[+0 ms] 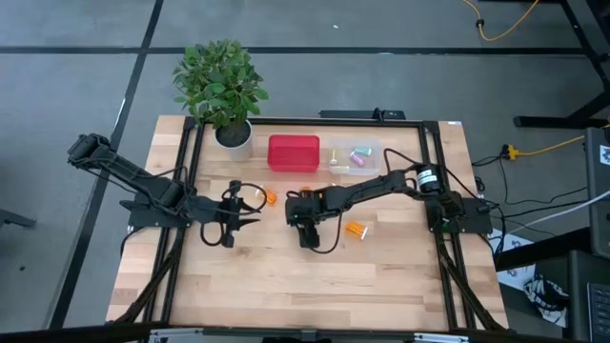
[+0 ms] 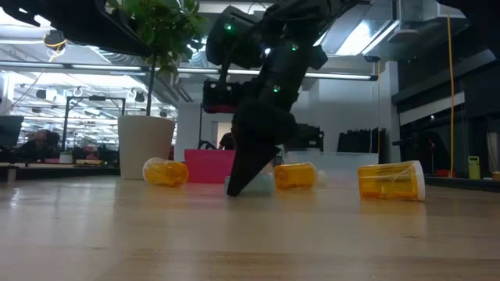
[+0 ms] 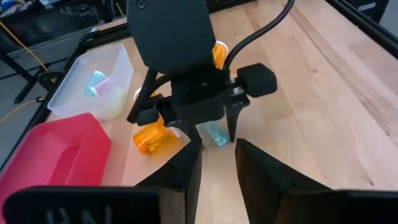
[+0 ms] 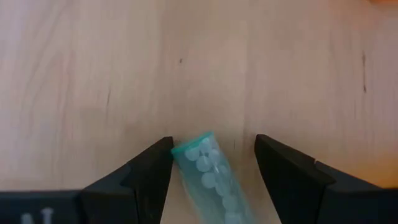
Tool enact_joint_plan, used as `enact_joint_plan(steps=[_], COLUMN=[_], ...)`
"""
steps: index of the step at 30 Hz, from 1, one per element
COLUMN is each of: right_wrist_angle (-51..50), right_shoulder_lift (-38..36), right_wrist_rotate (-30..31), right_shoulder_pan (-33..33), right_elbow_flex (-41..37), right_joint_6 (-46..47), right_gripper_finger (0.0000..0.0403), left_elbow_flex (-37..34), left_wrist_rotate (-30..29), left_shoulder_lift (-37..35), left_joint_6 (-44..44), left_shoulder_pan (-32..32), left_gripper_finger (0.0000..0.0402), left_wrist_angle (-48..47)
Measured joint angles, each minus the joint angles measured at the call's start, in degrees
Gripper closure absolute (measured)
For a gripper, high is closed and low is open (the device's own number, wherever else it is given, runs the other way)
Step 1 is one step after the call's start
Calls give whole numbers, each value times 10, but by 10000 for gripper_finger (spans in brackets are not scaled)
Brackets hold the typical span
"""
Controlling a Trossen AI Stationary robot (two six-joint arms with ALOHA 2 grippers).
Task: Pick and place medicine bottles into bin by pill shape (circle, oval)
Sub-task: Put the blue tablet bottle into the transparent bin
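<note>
The teal bottle sits crooked, only its end between my right gripper's fingers; next I open, line up and take the bottle's body [image 4: 219, 191].
A teal bottle [image 4: 210, 174] with round pills lies on its side on the table. My right gripper [image 4: 214, 142] points down over it, open, with one finger on each side of the bottle's bottom end; it also shows in the high view [image 1: 307, 232] at the table's middle. My left gripper [image 1: 254, 213] is mostly shut and empty, just left of it. In the low view three orange bottles [image 2: 166, 172] [image 2: 295, 176] [image 2: 391, 180] lie on their sides. The clear bin [image 1: 355, 155] holds several pastel bottles.
A red bin [image 1: 293, 152] stands beside the clear bin at the table's far side. A potted plant [image 1: 222, 90] stands at the far left. Black frame rails [image 1: 186, 171] run along the table's left and right sides.
</note>
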Motion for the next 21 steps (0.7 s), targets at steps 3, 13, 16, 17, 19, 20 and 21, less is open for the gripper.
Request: enact_joint_plan(steps=[3, 13, 16, 17, 19, 20, 21], right_wrist_angle=[0, -4, -6, -7, -8, -8, -8], right_shoulder_lift=[1, 2, 2, 2, 1, 0, 0], right_wrist_rotate=[6, 40, 55, 62, 70, 70, 71], right_shoulder_pan=[0, 1, 2, 2, 2, 2, 2], right_elbow_flex=[0, 0, 0, 0, 0, -1, -1], right_joint_6=[62, 110, 117, 123, 129, 129, 129], right_gripper_finger=[173, 226, 244, 250, 262, 268, 274], left_elbow_flex=[0, 0, 0, 0, 0, 0, 0], left_wrist_rotate=[0, 0, 0, 0, 0, 0, 0], left_shoulder_lift=[0, 0, 0, 0, 0, 0, 0], left_joint_6=[-7, -18, -19, -19, -19, -19, -19], left_shoulder_pan=[0, 0, 0, 0, 0, 0, 0], left_gripper_finger=[310, 310, 310, 310, 310, 310, 310], left_wrist_angle=[0, 0, 0, 0, 0, 0, 0])
